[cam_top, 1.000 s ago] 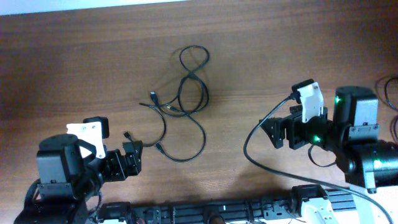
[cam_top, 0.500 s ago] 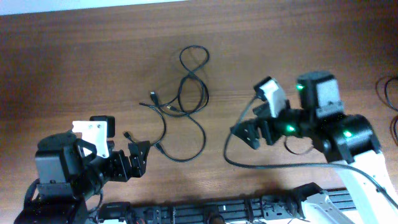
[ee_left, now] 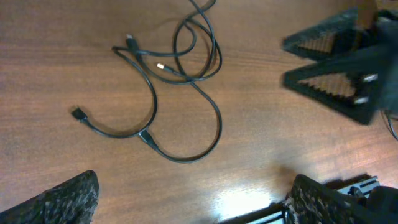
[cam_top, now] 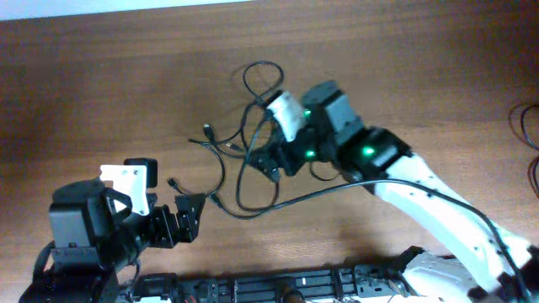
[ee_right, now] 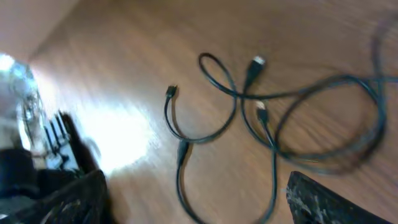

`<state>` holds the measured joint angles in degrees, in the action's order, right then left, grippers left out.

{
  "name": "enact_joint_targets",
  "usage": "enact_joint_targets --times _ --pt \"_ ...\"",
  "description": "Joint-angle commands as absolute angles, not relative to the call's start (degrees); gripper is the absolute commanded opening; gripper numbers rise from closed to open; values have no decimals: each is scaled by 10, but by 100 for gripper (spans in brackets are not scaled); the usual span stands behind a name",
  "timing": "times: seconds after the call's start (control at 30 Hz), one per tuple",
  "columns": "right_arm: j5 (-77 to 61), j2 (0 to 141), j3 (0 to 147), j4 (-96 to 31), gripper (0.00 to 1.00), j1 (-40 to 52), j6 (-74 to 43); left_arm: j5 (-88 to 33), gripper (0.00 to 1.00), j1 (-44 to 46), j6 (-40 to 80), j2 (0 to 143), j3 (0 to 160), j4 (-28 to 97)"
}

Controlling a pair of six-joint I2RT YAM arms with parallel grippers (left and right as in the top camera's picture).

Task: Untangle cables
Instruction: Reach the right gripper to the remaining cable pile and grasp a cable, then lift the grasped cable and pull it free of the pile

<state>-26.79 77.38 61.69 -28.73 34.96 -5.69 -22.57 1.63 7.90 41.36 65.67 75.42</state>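
Note:
Next, the right gripper closes on the black cable with the tight bend, on its part (cam_top: 227,140) (ee_right: 273,96) past that bend, next to the silver-ended plugs.
The cables (cam_top: 207,130) are thin black cords with small plugs, looped together on the wooden table at centre. My right gripper (cam_top: 268,160) is open and hovers over the right part of the tangle, touching nothing I can see. In the right wrist view the cables (ee_right: 256,63) lie ahead of the open fingers (ee_right: 199,205). My left gripper (cam_top: 189,217) is open and empty, just front-left of the tangle. In the left wrist view the cables (ee_left: 153,106) lie beyond its fingers (ee_left: 193,202), with the right gripper (ee_left: 336,68) at upper right.
A thick black robot cable (cam_top: 320,195) trails from the right arm across the table. Another dark cable (cam_top: 530,135) sits at the right edge. A black rail (cam_top: 295,290) runs along the table's front edge.
My right arm has swung from the right side of the table leftward to over the tangle. The left gripper has barely moved. The cables lie as before.

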Motion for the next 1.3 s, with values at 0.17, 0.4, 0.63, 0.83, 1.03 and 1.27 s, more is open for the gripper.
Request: enact_joint_targets --times 0.17,0.4,0.63,0.83,1.03,1.27 --pt "-222 867 616 -196 91 363 126 -234 99 13 70 413 655 773" --pt "-222 947 616 -136 92 363 193 -234 99 13 70 413 655 768" --pt "-222 1020 616 -57 92 363 196 -234 99 13 70 413 655 755" --pt "-222 1067 617 41 73 363 195 -234 99 13 70 413 655 752" --pt "-185 1098 617 54 4 363 190 -234 99 13 70 413 655 745" --pt "-186 1071 618 131 4 363 72 -234 99 13 70 413 655 753"
